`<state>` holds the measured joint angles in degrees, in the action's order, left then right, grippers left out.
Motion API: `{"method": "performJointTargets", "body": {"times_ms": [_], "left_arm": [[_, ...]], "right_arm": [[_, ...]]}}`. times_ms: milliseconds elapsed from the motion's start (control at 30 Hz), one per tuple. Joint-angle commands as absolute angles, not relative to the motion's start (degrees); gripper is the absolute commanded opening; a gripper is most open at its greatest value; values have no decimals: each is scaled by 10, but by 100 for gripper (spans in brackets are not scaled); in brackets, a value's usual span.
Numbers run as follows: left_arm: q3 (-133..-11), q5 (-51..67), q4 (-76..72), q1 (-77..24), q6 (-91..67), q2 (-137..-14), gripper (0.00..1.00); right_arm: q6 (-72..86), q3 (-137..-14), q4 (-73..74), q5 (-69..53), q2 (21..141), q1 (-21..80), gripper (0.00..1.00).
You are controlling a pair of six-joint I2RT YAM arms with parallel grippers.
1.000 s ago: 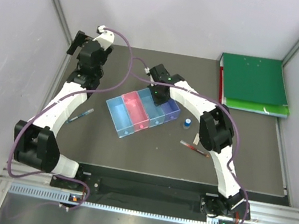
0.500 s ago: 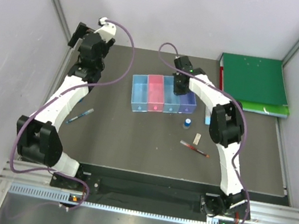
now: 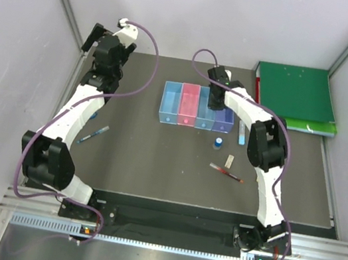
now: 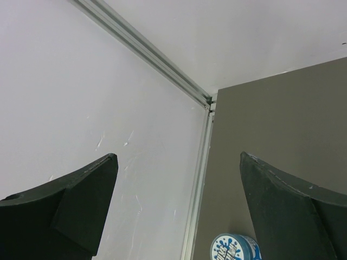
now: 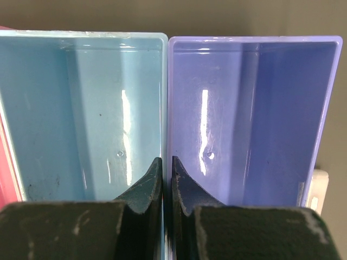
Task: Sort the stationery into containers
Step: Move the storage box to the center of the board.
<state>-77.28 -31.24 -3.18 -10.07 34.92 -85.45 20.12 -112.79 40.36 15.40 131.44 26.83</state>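
Observation:
I will release the row of trays with my right gripper on the mat (image 3: 200, 113) close behind the blue-capped bottle.
The containers form one row: blue (image 3: 171, 102), pink (image 3: 188, 105), light blue (image 3: 203, 112) and purple (image 3: 225, 119) trays. My right gripper (image 3: 216, 104) is shut on the joined walls between the light blue tray (image 5: 81, 108) and the purple tray (image 5: 249, 108); its fingers (image 5: 167, 162) straddle that wall. Both trays look empty. Loose stationery lies on the mat: a blue-capped bottle (image 3: 218, 142), a white eraser (image 3: 229, 160), a red pen (image 3: 226, 173), a blue-white marker (image 3: 241, 132) and a blue pen (image 3: 93, 134). My left gripper (image 3: 97, 39) stands open at the back left corner, with a small blue-and-white tub at the lower edge of its wrist view (image 4: 234, 247).
A large green binder (image 3: 294, 96) lies at the back right. The left side wall (image 4: 108, 108) and its metal rail (image 4: 198, 179) run close beside my left gripper (image 4: 178, 157). Cables loop over both arms.
The tray row, held by my right gripper, has swung from a slant near the middle to a straight line further back and right. The left wrist shifted slightly.

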Motion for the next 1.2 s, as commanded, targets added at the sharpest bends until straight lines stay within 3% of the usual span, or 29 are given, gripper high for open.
{"method": "performJointTargets", "body": {"times_ms": [0,833,1167], "left_arm": [[-802,-305,-44,-100,358,-860,99],[-787,-302,-56,-102,338,-857,99],[-777,-300,-61,-102,332,-852,99]], "right_arm": [[209,-1085,431,215,1291,258,0],[154,-984,410,212,1225,277,0],[131,-1000,398,189,1224,289,1]]}}
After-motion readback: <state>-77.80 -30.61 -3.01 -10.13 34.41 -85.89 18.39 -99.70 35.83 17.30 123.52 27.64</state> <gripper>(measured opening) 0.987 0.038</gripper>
